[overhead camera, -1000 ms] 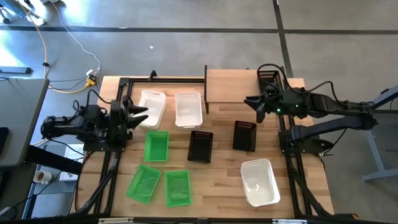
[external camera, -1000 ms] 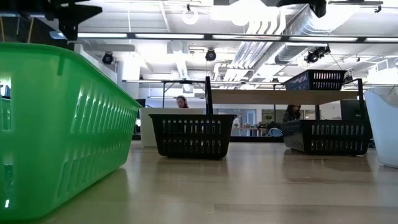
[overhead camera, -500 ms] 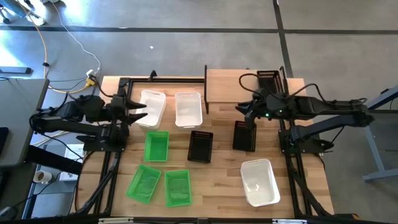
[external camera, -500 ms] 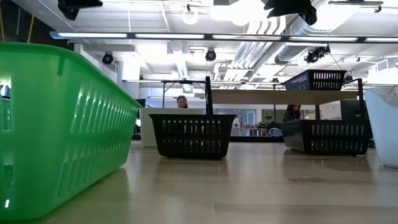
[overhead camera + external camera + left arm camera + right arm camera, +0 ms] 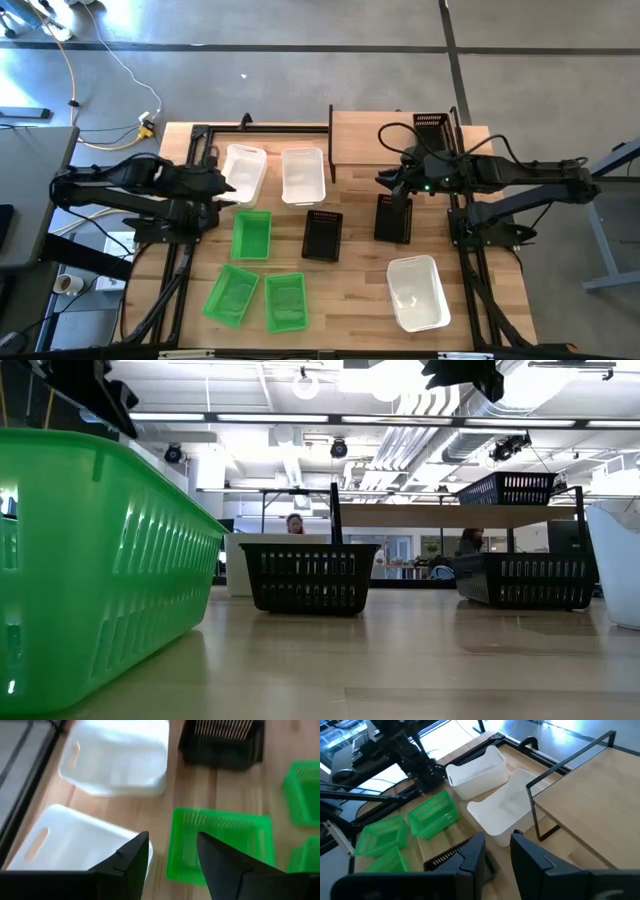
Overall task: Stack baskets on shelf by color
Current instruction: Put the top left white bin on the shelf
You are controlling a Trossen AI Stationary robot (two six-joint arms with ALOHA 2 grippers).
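The white basket at the far left corner of the table is next for my left gripper. It should go there and close on the basket's near rim (image 5: 239, 204) (image 5: 149, 862), facing the green basket.
Three white baskets stand on the table: two at the far left (image 5: 245, 170) (image 5: 303, 175) and one near the right (image 5: 417, 290). The green baskets (image 5: 251, 234) (image 5: 231, 293) (image 5: 285, 300) sit at the near left. Two black baskets (image 5: 322, 235) (image 5: 393, 218) rest mid-table, and a third (image 5: 430, 123) stands on the shelf (image 5: 380, 140). My left gripper (image 5: 172, 855) hangs open, tipped down, above the gap between a white basket (image 5: 65, 840) and a green basket (image 5: 220, 840). My right gripper (image 5: 499, 850) is open in the air over the right black basket, holding nothing.
The shelf's black metal legs (image 5: 535, 815) stand just beside the second white basket (image 5: 507, 810). Black frame rails (image 5: 180, 270) run along both table sides. Bare wood lies between the green baskets and the near-right white basket. People sit in the room behind (image 5: 293, 523).
My left gripper has risen a little and tipped steeply downward, reaching out toward the left white and green baskets. My right gripper has moved away from the shelf toward the table's left and slightly down, coming over the right black basket. No basket has moved.
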